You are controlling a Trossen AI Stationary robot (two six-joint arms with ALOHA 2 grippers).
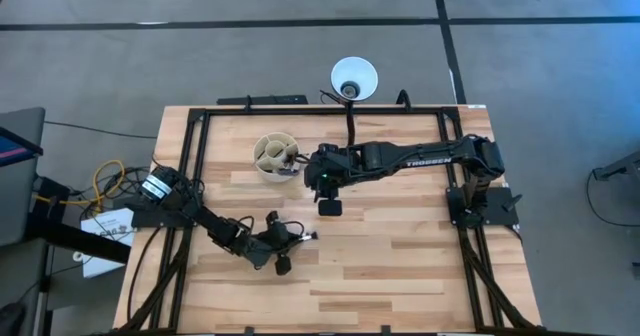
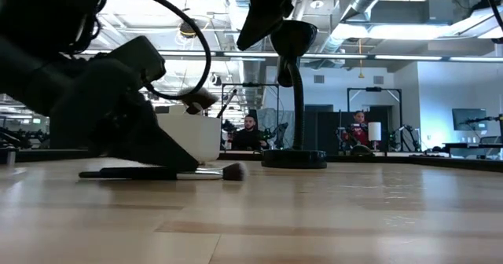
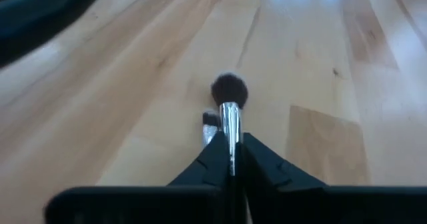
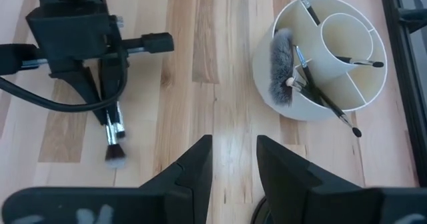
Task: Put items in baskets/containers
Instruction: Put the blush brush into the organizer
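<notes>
The thin brush is lying against the round brush at my left gripper's fingers, so next I open them, take the round brush alone [image 3: 230,120] and raise it toward my right gripper.
The cream cup [image 1: 273,154] [image 4: 327,57] stands on its base on the wooden table, with several brushes leaning in its compartments, among them a grey fan brush [image 4: 280,64]. My left gripper [image 1: 287,238] [image 3: 231,163] is low over the table near its middle, shut on a brush [image 3: 229,114] with a silver ferrule and a round bristle tip. A second thin brush [image 3: 209,121] lies right beside the held one. My right gripper [image 1: 310,173] [image 4: 234,159] hovers open beside the cup, on its right, holding nothing. My left gripper pinches the brush between its two fingers at the silver ferrule [image 3: 230,144], a little behind the bristle tip. The brush runs along the fingers, with its bristle end [image 2: 233,170] sticking out ahead. It lies about level, down at the table top.
A black desk lamp stands at the far edge, with its white shade [image 1: 354,76] and round base [image 2: 295,159] close to the cup. A black frame rail [image 1: 300,110] borders the table. Bare wood [image 1: 400,266] lies to the near right. People sit in the room behind.
</notes>
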